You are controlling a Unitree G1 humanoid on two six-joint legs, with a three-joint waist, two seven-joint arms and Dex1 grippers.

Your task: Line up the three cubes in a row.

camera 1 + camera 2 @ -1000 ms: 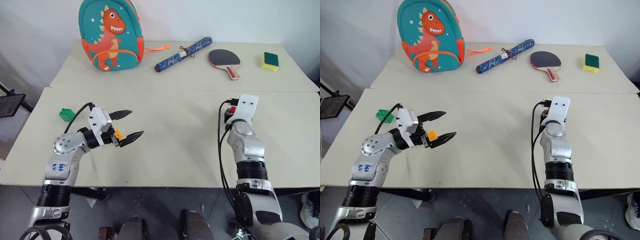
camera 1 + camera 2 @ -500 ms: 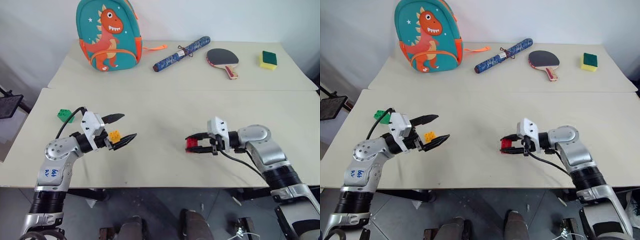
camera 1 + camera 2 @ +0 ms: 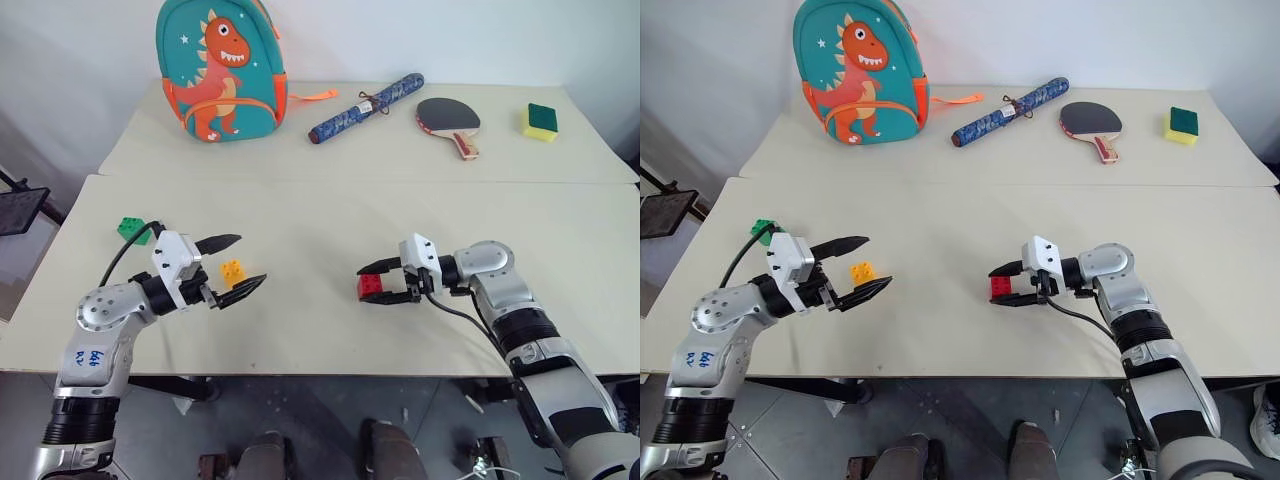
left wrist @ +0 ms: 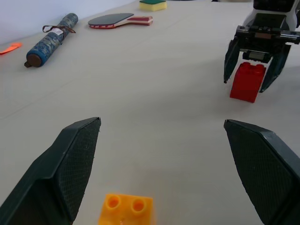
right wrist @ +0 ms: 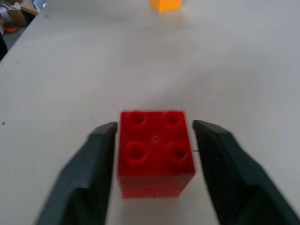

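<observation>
The yellow-orange cube will stay where it lies. I should close my left gripper on the opposite sides of the green cube (image 3: 133,231).
The red cube (image 3: 369,287) rests on the near table (image 3: 330,215) right of the middle. My right gripper (image 3: 367,285) is level and open, one finger on each side of the cube (image 5: 154,152) with a small gap. The yellow-orange cube (image 3: 233,270) lies on the table at the left, between the wide-open fingers of my left gripper (image 3: 247,262), which touch nothing. In the left wrist view this cube (image 4: 125,209) sits low between the fingers, and the red cube (image 4: 247,80) with the right gripper around it is farther off. The green cube (image 3: 130,229) sits alone near the left edge.
On the far table stand a teal dinosaur backpack (image 3: 220,70), a blue rolled bundle (image 3: 365,95), a table-tennis paddle (image 3: 448,117) and a yellow sponge with a green top (image 3: 541,121). A seam runs between the two tables.
My right arm swung down from upright with the red cube, put it on the table and parted its fingers. My left gripper drew back to the left, still open around the yellow-orange cube.
</observation>
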